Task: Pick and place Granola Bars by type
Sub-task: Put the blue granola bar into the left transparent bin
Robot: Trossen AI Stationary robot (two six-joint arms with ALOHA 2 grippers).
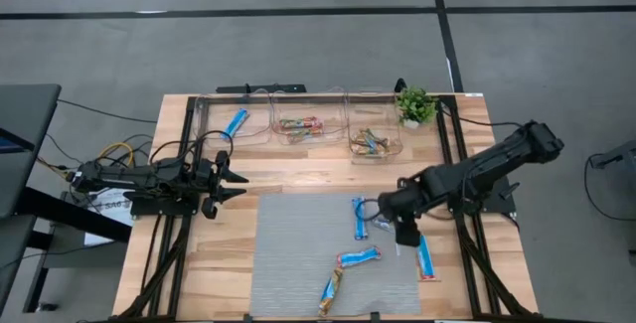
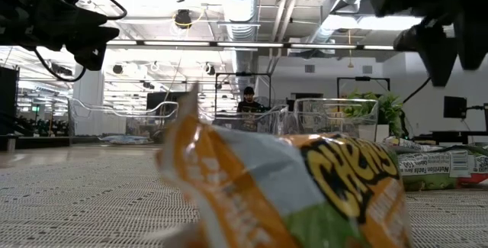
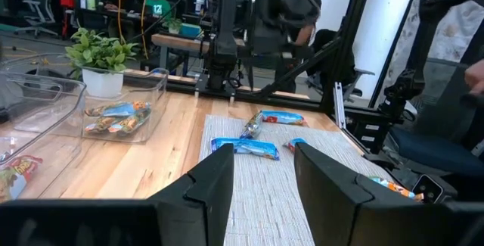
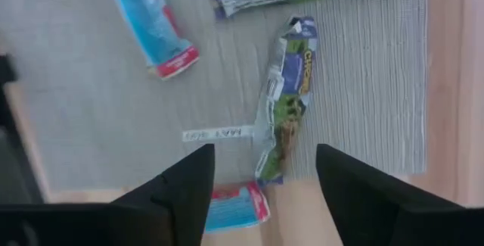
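Observation:
The robot's right gripper should close around the middle of the silvery-green bar point(image 1: 387, 225) point(image 4: 288, 102), where the purple print on the wrapper meets the green.
Several wrapped bars lie flat on the grey mat point(image 1: 298, 234): blue ones point(image 1: 359, 217), point(image 1: 358, 257), an orange-brown one point(image 1: 331, 291), and a silvery-green one point(image 4: 283, 102). Another blue bar point(image 1: 425, 257) lies at the mat's right edge. My right gripper point(image 4: 265, 178) point(image 1: 397, 216) is open and hovers above the silvery-green bar without touching it. My left gripper point(image 1: 237, 182) point(image 3: 263, 170) is open and waits over the wood left of the mat. In the low view an orange-yellow bar point(image 2: 290, 194) fills the foreground.
Three clear bins stand along the far edge: the left one point(image 1: 224, 114) holds a blue bar point(image 1: 236, 122), the middle one point(image 1: 300, 126) red-and-green bars, the right one point(image 1: 370, 144) orange-brown bars. A small potted plant point(image 1: 415, 104) stands beside the right bin. Black frame rails run along both sides.

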